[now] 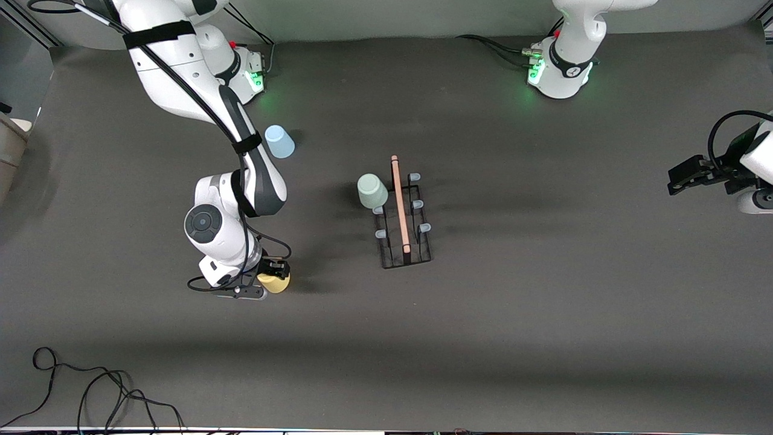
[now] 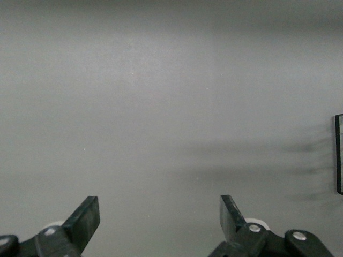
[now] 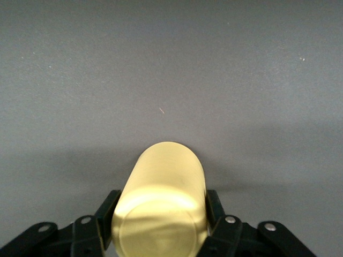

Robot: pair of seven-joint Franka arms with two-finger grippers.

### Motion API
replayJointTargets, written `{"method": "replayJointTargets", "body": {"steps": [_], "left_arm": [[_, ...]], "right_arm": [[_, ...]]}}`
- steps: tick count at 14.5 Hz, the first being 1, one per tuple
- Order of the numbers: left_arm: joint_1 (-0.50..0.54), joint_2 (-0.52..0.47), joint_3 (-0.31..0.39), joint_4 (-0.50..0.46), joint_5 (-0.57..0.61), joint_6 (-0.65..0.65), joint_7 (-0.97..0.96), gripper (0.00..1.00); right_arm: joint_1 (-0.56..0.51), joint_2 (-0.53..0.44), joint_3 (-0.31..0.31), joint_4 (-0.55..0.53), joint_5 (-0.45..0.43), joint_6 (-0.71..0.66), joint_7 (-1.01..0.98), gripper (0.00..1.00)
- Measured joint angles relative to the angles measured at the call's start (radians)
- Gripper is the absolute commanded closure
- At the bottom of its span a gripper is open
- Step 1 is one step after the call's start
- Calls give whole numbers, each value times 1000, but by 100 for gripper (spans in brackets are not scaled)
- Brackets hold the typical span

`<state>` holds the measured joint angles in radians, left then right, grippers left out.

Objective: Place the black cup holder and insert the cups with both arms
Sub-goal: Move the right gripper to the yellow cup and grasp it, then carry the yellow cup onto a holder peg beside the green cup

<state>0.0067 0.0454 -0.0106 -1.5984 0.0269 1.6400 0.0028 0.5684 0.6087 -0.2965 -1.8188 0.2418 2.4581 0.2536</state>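
The robot's right gripper will release the yellow cup on the holder's front peg (image 1: pixel 384 241), along the same side as the mint cup.
The black cup holder (image 1: pixel 403 212) stands mid-table with its wooden rod along the top, and its edge also shows in the left wrist view (image 2: pixel 338 155). A mint cup (image 1: pixel 371 190) sits on one of its pegs, on the side toward the right arm's end. The blue cup (image 1: pixel 279 142) stands on the table close to the right arm's base. My right gripper (image 1: pixel 273 273) (image 3: pixel 161 211) is shut on the yellow cup (image 1: pixel 276 283) (image 3: pixel 163 187), low over the table, with a finger (image 3: pixel 107 213) on each side. My left gripper (image 1: pixel 677 179) (image 2: pixel 159 215) waits open with nothing in it at the left arm's end.
Loose black cables (image 1: pixel 90 393) lie near the table's front edge at the right arm's end. The two green-lit arm bases (image 1: pixel 558 72) (image 1: pixel 250 72) stand along the back. Bare grey mat surrounds the holder.
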Motion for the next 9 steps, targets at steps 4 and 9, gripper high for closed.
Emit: {"method": "replayJointTargets", "body": {"steps": [4,9], "left_arm": [[1,13,1,8,1,6,0,0],[2,24,3,24,2,7,0,0]], "right_arm": [[0,-51,-2,92,41,-191,5,100],[21,-142,4,178,59,-323,152,100]]}}
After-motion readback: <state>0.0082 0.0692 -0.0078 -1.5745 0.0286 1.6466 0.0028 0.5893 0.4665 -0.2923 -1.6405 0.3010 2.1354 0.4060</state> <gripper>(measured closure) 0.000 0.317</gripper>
